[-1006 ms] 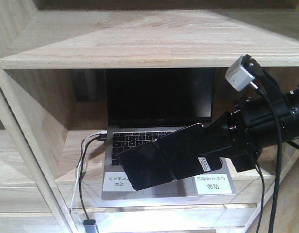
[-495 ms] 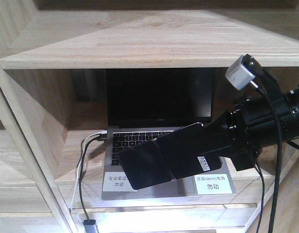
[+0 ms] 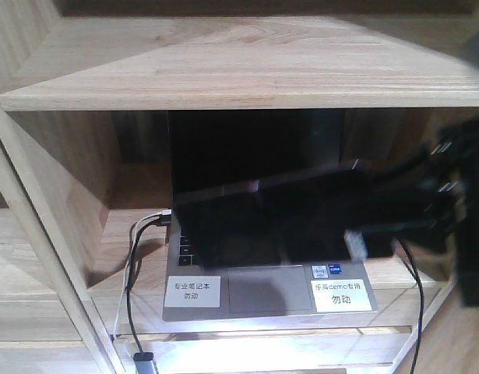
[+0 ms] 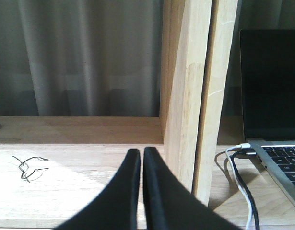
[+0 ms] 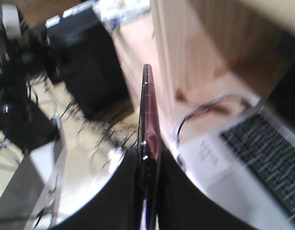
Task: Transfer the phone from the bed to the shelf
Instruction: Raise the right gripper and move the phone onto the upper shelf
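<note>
The phone, now hanging in front of the laptop, will be released by my right gripper on the upper shelf board (image 3: 180, 32) above the laptop, close to the pale wooden upright.
The phone (image 3: 255, 222) shows as a dark, motion-blurred slab with a pinkish upper rim, hanging in front of the laptop and the shelf (image 3: 223, 70) compartment. My right gripper (image 3: 332, 226) holds it from the right and is blurred. In the right wrist view the phone (image 5: 148, 105) stands edge-on, clamped in my right gripper (image 5: 147, 155). My left gripper (image 4: 137, 152) is shut on nothing, above a pale shelf board (image 4: 65, 163) in the compartment to the left. The bed is out of view.
An open grey laptop (image 3: 262, 292) with white labels fills the compartment, its screen at the back. Cables (image 3: 134, 257) run from its left side down over the board's edge. A thick wooden upright (image 4: 185, 96) separates my left gripper from the laptop (image 4: 272, 81).
My right gripper has swung the phone upward and out toward the fixed camera, flattening its tilt. The arm is now blurred with motion and its white camera block has left its earlier spot.
</note>
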